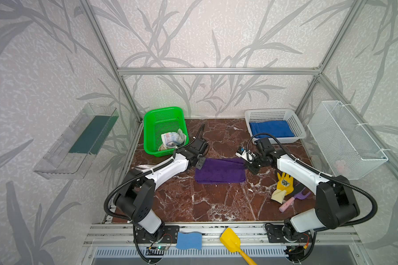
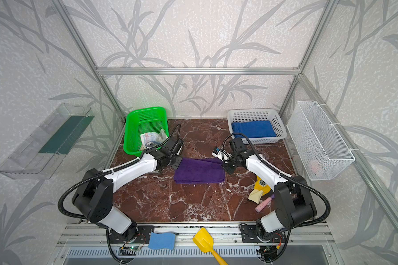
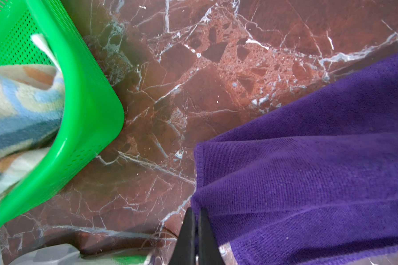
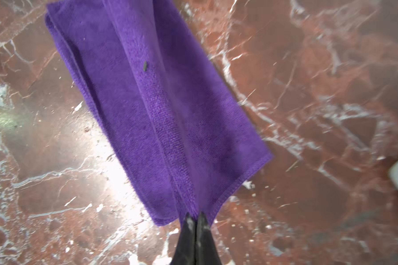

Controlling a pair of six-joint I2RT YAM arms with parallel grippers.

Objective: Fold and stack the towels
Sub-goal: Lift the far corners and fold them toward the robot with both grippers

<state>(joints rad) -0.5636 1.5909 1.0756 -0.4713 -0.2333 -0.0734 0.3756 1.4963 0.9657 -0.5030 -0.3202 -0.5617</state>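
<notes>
I should lay the purple towel down, as its upper layer in my left gripper sticks out past the lower layer's corner, and then pinch that corner (image 3: 235,250) to line both up.
A dark purple towel (image 1: 221,171) (image 2: 199,171) lies folded into a rectangle at the middle of the marble table. My left gripper (image 1: 200,164) (image 3: 196,212) is shut on its left edge. At the right edge my right gripper (image 1: 251,168) (image 4: 195,216) is pinched shut on the hem, and the cloth (image 4: 159,103) is drawn toward the fingertips. A folded royal blue towel (image 1: 271,129) (image 2: 253,129) rests in the white basket (image 1: 269,112) at the back right. The cream printed towel (image 1: 172,138) (image 3: 16,110) sits crumpled in the green basket (image 1: 163,110) (image 3: 90,103) at the back left.
A yellow glove (image 1: 284,184) and a pink-and-purple tool (image 1: 290,202) lie under the right arm. A light-blue sponge (image 1: 189,240) and a yellow scoop (image 1: 231,241) sit on the front rail. A wire basket (image 1: 345,137) hangs on the right wall, a clear shelf (image 1: 76,142) on the left.
</notes>
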